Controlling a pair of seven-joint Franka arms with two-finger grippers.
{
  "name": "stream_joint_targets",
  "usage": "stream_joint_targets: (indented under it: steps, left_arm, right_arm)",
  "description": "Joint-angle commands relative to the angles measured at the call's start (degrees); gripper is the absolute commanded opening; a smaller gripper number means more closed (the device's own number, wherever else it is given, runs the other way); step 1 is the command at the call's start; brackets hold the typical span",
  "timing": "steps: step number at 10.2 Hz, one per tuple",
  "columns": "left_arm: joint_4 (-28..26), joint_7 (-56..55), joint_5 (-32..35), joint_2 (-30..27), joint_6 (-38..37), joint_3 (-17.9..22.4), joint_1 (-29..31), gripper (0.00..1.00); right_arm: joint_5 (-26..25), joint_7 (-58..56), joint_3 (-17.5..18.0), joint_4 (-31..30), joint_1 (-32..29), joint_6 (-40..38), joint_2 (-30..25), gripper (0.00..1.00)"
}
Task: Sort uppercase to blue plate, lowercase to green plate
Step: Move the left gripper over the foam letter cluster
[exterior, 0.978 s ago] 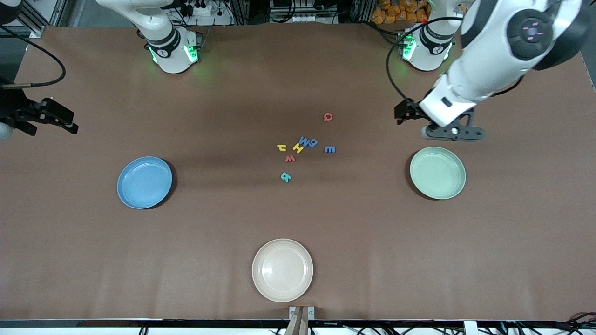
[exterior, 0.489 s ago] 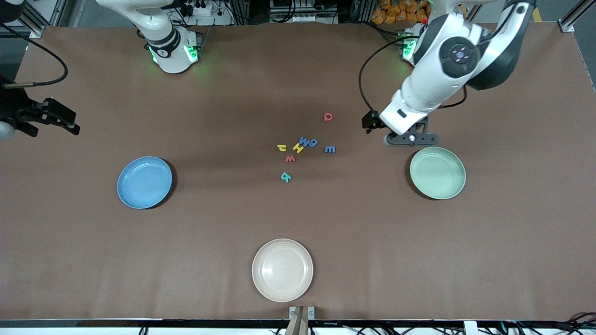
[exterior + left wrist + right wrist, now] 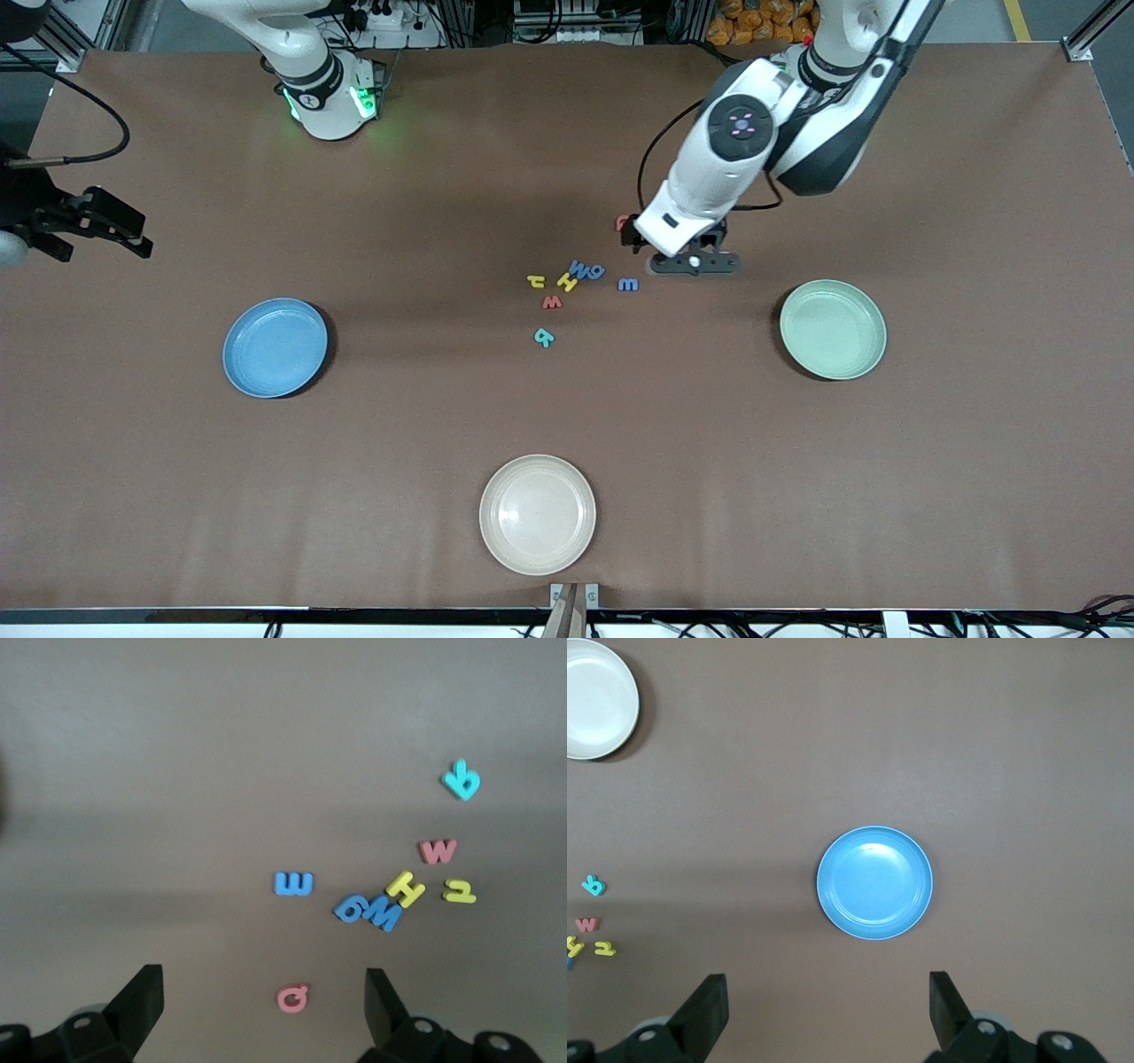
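The robot's left gripper will next shut on the outer sides (image 3: 628,283) (image 3: 293,885) of the lowercase blue m, the letter that lies alone nearest the green plate.
Eight small letters lie mid-table: red Q (image 3: 622,221) (image 3: 293,997), blue m (image 3: 627,284) (image 3: 293,883), blue M (image 3: 579,268) touching the blue g-shaped one (image 3: 596,272), yellow H (image 3: 567,283), yellow h (image 3: 535,281), red w (image 3: 552,302) and teal R (image 3: 544,337). My left gripper (image 3: 694,263) (image 3: 261,985) hangs open beside the Q, which shows between its fingers, with the hand covering part of that letter from the front. The blue plate (image 3: 275,346) (image 3: 874,882) and green plate (image 3: 833,329) are empty. My right gripper (image 3: 99,241) (image 3: 828,988) waits open over the table's right-arm end.
An empty cream plate (image 3: 537,514) (image 3: 598,695) sits near the table's front edge, nearer to the camera than the letters. Both arm bases stand along the table's back edge.
The left arm has swung from above the green plate toward the letters and now hangs by the Q. The right arm and all letters have stayed put.
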Motion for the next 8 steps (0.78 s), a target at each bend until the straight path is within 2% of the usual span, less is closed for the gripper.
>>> stream_joint_targets:
  steps: [1, 3, 5, 8]
  left_arm:
    - [0.2, -5.6, 4.8, 4.7, 3.8, 1.8, -5.1, 1.00]
    - [0.0, -6.2, 8.2, 6.8, 5.2, 4.4, -8.5, 1.00]
    - [-3.3, -6.1, 10.6, 7.5, 10.4, 4.5, -8.5, 1.00]
    - [-5.8, -6.1, 10.7, 8.9, 15.5, 4.7, -8.2, 1.00]
  right_arm:
    - [1.0, -0.6, -0.1, 0.4, 0.1, 0.0, -0.3, 1.00]
    - [1.0, -0.3, -0.1, 0.5, 0.2, 0.2, -0.3, 1.00]
    - [1.0, -0.3, -0.1, 1.1, 0.2, 0.6, -0.3, 1.00]
    - [0.8, 0.0, 0.0, 1.0, 0.2, 0.2, -0.4, 1.00]
